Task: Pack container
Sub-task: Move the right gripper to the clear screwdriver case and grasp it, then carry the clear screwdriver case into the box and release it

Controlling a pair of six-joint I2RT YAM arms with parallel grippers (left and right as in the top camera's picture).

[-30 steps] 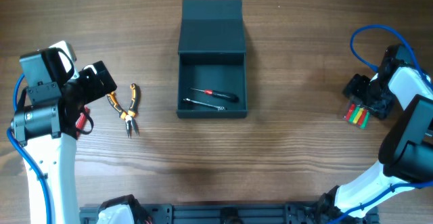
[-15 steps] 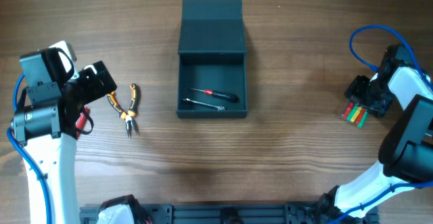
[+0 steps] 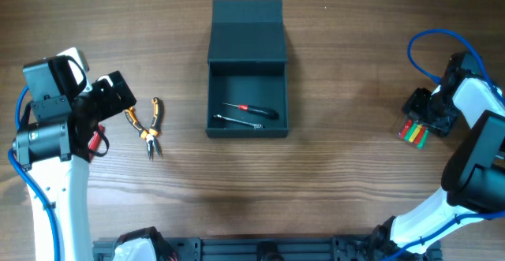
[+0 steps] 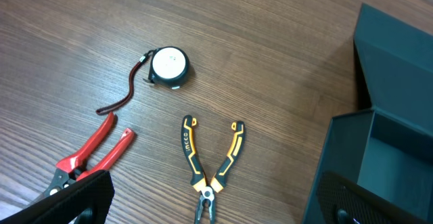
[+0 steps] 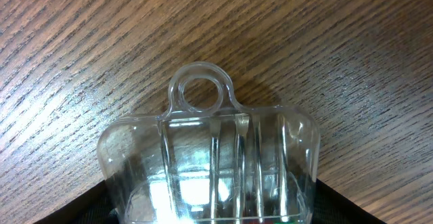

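Note:
I should use my right gripper to set the clear plastic case down inside the container [image 3: 248, 96], between the red-handled screwdriver and the hinged lid.
The container [image 3: 247, 83] is a dark teal-grey box in the middle of the table, its hinged lid [image 3: 248, 32] lying open at the far side. A screwdriver and a silver wrench rest inside, the first with a black-and-red handle [image 3: 251, 109]. My left gripper [image 3: 117, 103] hangs open and holds nothing; below it lie orange-and-black pliers [image 4: 210, 163]. The container's wall [image 4: 379, 136] shows at the right of the left wrist view. At the far right my right gripper [image 3: 422, 115] is shut on a clear plastic case [image 5: 210, 156], whose hanging loop points away from the jaws. The case holds red, yellow and green pieces [image 3: 416, 132].
Red-handled cutters [image 4: 95, 149] and a small round tape measure [image 4: 169, 65] with a dark strap lie left of the pliers. A blue cable [image 3: 430, 48] loops above the right arm. A dark rail [image 3: 252, 249] runs along the table's front edge.
My right gripper's jaws have drawn in against the clear case. The left arm and everything on the table stay where they were.

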